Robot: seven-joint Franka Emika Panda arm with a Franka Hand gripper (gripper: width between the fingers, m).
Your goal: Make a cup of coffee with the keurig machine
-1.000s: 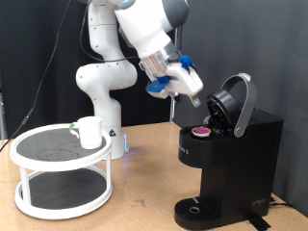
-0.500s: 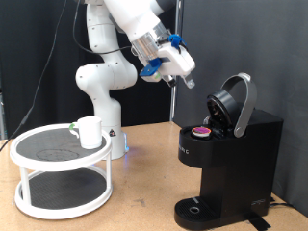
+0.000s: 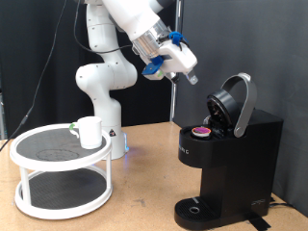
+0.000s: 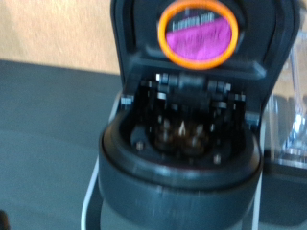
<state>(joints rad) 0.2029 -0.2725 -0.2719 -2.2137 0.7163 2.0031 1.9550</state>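
Next, I close my gripper in the air and then move it to the top of the silver handle (image 3: 246, 78) on the keurig machine's open lid.
The keurig machine (image 3: 231, 168) stands at the exterior view's right with its rounded lid (image 3: 238, 99) hinged open. A pod with a purple top (image 3: 202, 131) sits in its chamber; in the wrist view the pod (image 4: 197, 32) has an orange rim, and the lid's dark underside (image 4: 182, 134) faces the camera. My gripper (image 3: 191, 75) hangs in the air above and to the exterior view's left of the open lid, touching nothing. The white cup (image 3: 89, 132) stands on a round white two-tier stand (image 3: 58, 159) at the exterior view's left.
The robot's white base (image 3: 104, 87) stands behind the stand. A wooden table (image 3: 144, 192) carries the stand and the machine. The machine's round drip base (image 3: 197, 207) is at its foot. A clear water tank (image 4: 286, 125) shows beside the lid.
My gripper has risen. The pod, lid and cup have not moved.
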